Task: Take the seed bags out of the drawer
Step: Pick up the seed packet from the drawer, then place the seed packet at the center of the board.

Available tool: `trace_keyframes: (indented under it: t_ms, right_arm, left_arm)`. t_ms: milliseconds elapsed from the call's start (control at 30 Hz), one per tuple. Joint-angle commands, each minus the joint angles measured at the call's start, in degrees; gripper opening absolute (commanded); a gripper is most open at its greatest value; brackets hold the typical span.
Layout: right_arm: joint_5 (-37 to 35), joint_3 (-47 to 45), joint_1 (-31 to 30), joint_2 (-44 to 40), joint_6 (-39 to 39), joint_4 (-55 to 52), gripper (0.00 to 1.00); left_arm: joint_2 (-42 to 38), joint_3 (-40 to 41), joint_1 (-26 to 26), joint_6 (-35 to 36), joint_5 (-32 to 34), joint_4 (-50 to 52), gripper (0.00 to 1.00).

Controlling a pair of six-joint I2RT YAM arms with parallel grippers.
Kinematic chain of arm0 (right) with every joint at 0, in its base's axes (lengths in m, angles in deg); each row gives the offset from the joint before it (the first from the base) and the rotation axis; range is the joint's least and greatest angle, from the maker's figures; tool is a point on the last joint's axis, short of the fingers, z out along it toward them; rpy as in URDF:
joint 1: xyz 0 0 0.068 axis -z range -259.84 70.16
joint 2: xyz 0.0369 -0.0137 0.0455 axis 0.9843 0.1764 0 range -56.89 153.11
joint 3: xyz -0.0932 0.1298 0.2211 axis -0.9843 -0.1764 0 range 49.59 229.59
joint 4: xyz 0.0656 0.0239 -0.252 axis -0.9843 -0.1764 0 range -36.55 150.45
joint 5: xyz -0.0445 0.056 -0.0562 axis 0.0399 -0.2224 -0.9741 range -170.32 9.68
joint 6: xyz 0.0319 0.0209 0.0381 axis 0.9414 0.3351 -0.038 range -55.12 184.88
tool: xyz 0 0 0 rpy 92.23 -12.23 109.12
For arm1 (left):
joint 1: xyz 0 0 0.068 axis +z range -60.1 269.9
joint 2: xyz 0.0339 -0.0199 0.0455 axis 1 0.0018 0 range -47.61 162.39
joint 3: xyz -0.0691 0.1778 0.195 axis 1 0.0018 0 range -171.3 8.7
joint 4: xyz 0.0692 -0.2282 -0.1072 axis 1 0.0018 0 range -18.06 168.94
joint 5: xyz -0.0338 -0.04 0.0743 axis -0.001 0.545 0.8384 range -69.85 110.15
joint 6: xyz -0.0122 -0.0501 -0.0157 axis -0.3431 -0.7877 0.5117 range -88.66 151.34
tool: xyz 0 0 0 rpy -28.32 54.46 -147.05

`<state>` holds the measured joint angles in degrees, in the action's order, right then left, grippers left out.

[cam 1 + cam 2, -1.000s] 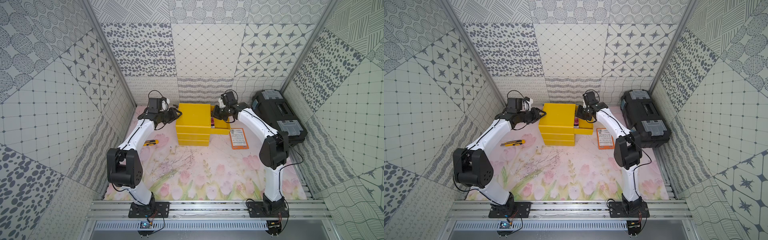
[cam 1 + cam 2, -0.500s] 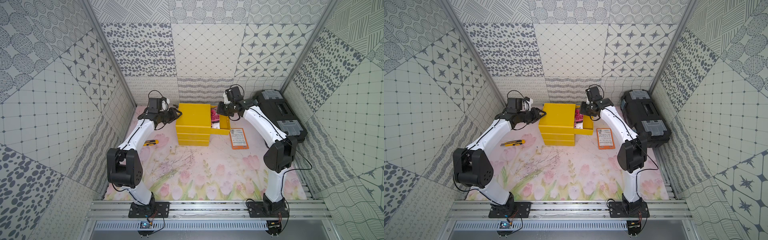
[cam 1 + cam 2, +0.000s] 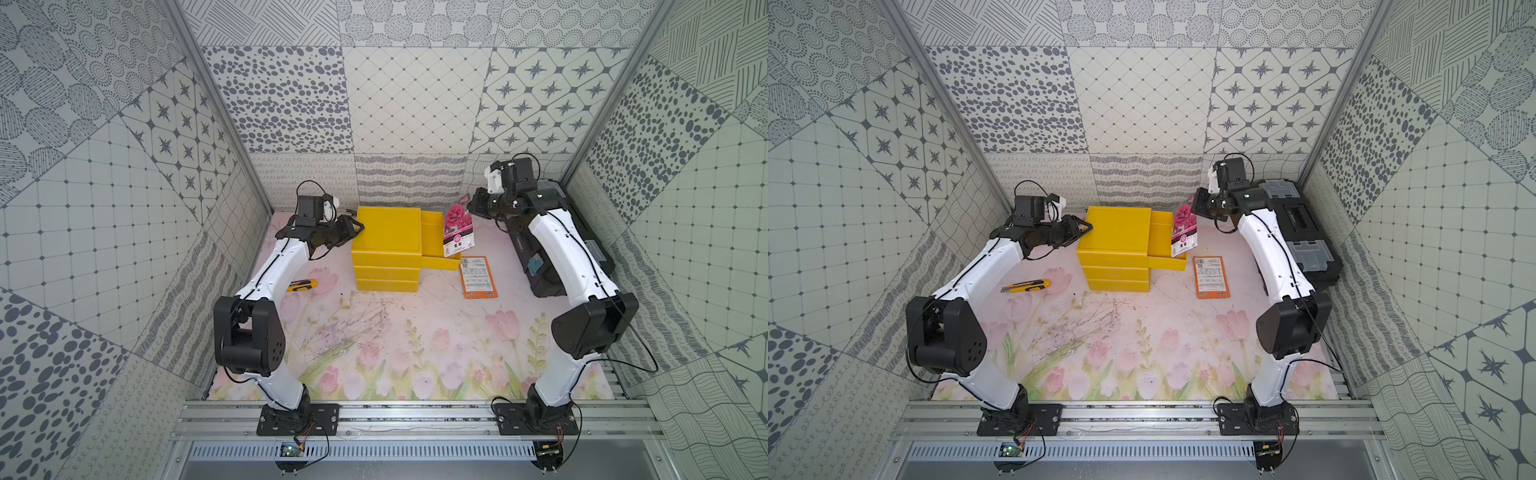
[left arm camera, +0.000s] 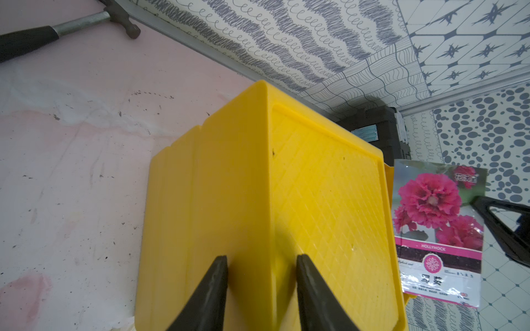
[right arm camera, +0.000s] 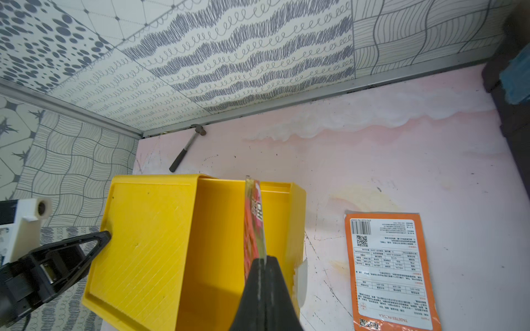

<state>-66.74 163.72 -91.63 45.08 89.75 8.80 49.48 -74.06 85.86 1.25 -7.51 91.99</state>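
Next, I lay the pink seed bag, which hangs over the drawer's far end, flat with my right gripper on top of the orange seed bag (image 3: 480,277) (image 5: 392,270).
The top drawer (image 3: 430,237) of the yellow cabinet (image 3: 386,228) stands pulled out to the right. My right gripper (image 5: 263,259) is shut on the top edge of a pink seed bag (image 3: 457,228), which hangs upright over the drawer's far right end. The same pink seed bag (image 4: 438,229) shows its hollyhock photo in the left wrist view. An orange seed bag (image 3: 478,277) lies flat on the mat just right of the drawer. My left gripper (image 4: 261,258) straddles the cabinet's upper left edge, with one finger on the top and one on the side.
A black toolbox (image 3: 1296,224) stands along the right wall behind my right arm. A yellow-black utility knife (image 3: 302,285) lies on the mat left of the cabinet. A hammer (image 5: 186,152) lies by the back wall, left of the cabinet.
My right gripper has risen and swung back to the right, lifting the pink seed bag up from the drawer. The left arm has not moved.
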Motion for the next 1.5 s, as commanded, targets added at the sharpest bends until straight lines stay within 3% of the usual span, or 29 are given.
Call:
trace_keyframes:
  t_ms: [0,200,367,633,867,1133,1333,1467]
  right_arm:
    - [3.62,-1.98,3.54,-4.23,-1.21,0.80,0.00]
    - [0.06,-7.77,9.75,-8.77,-2.77,0.95,0.00]
    - [-3.51,-15.40,11.13,-9.19,-4.97,3.23,0.00]
    - [1.40,-24.74,11.11,-1.70,-7.17,10.51,0.00]
    - [4.28,-26.32,10.74,5.43,-9.23,13.43,0.00]
    - [-3.92,-27.64,10.82,8.62,-11.68,12.91,0.00]
    - [-10.30,-26.85,10.82,9.32,-11.25,11.47,0.28]
    - [-10.04,-26.85,10.09,7.26,-10.19,11.40,0.44]
  left_arm:
    - [0.90,0.76,0.06,0.73,0.94,10.80,0.41]
    - [0.71,0.75,0.02,0.64,0.85,10.81,0.41]
    - [0.62,0.85,0.08,0.64,0.77,10.71,0.41]
    - [0.60,0.83,0.03,0.65,0.76,10.73,0.41]
    - [0.83,0.84,0.03,0.74,0.85,10.76,0.41]
    - [1.05,0.82,0.04,0.74,0.87,10.73,0.41]
    - [1.24,0.85,0.05,0.66,0.77,10.71,0.41]
    - [1.40,0.81,0.00,0.64,0.85,10.68,0.41]
